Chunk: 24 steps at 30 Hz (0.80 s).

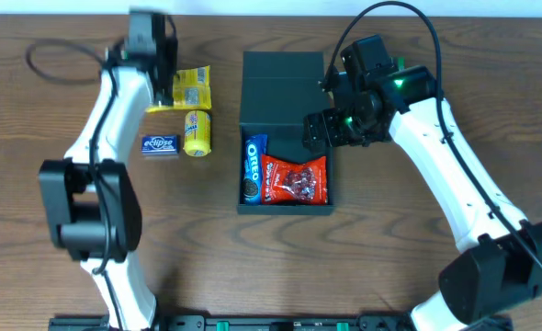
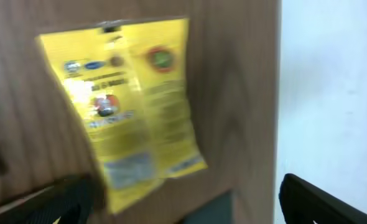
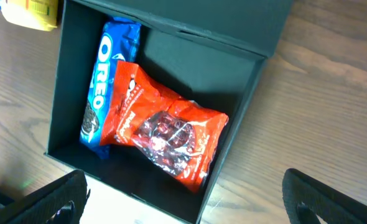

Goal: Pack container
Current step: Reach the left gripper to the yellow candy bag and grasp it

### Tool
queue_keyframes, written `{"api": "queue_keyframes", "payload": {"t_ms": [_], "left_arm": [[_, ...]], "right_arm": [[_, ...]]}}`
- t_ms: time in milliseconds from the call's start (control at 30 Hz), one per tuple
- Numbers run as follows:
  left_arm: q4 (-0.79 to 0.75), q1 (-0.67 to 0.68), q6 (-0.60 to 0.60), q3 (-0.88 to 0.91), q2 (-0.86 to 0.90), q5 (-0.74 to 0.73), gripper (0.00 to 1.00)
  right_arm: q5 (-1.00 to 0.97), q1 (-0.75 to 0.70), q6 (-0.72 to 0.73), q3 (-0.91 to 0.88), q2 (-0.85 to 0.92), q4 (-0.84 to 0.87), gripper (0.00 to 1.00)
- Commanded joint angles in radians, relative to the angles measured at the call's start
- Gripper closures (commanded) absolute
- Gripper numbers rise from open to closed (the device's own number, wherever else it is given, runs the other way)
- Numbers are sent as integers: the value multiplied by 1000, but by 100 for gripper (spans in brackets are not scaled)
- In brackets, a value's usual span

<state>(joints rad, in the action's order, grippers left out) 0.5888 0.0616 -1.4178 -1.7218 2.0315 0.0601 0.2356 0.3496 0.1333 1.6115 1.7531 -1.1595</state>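
Note:
The middle of the yellow snack packet [image 1: 181,89] [image 2: 141,111], between its logo end and the end nearest the container's lid, should be gripped next by my left gripper.
The container [image 1: 317,198] is a dark square box in the middle of the table, with its flap lid [image 1: 280,83] folded back. A blue Oreo packet [image 1: 252,168] [image 3: 99,87] and a red snack packet [image 1: 296,179] [image 3: 162,127] lie inside it. My right gripper [image 1: 319,131] [image 3: 183,205] hovers over the box's right side, open, with nothing between its fingers. My left gripper [image 1: 168,83] [image 2: 186,208] is open and empty beside a yellow snack packet [image 1: 191,89] [image 2: 130,106], which lies flat on the table.
A yellow roll-shaped packet [image 1: 197,132] and a small blue Eclipse box [image 1: 160,144] lie left of the container. The table's far edge [image 2: 278,93] runs close to the left gripper. A black cable [image 1: 55,57] loops at the back left.

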Motion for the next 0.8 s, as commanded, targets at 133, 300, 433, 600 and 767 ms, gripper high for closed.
{"api": "queue_keyframes", "payload": {"t_ms": [133, 300, 433, 600, 767], "left_arm": [[309, -24, 6, -471, 267, -86, 4], [397, -51, -4, -521, 353, -158, 4], [426, -57, -4, -521, 384, -165, 4], [428, -58, -23, -521, 414, -166, 4], [431, -58, -34, -521, 457, -211, 4]], "right_arm": [[9, -5, 54, 5, -3, -9, 1], [8, -4, 85, 5, -3, -16, 1], [8, -3, 98, 5, -3, -16, 1], [8, -3, 98, 5, -3, -24, 1], [8, -3, 99, 5, -2, -24, 1]]}}
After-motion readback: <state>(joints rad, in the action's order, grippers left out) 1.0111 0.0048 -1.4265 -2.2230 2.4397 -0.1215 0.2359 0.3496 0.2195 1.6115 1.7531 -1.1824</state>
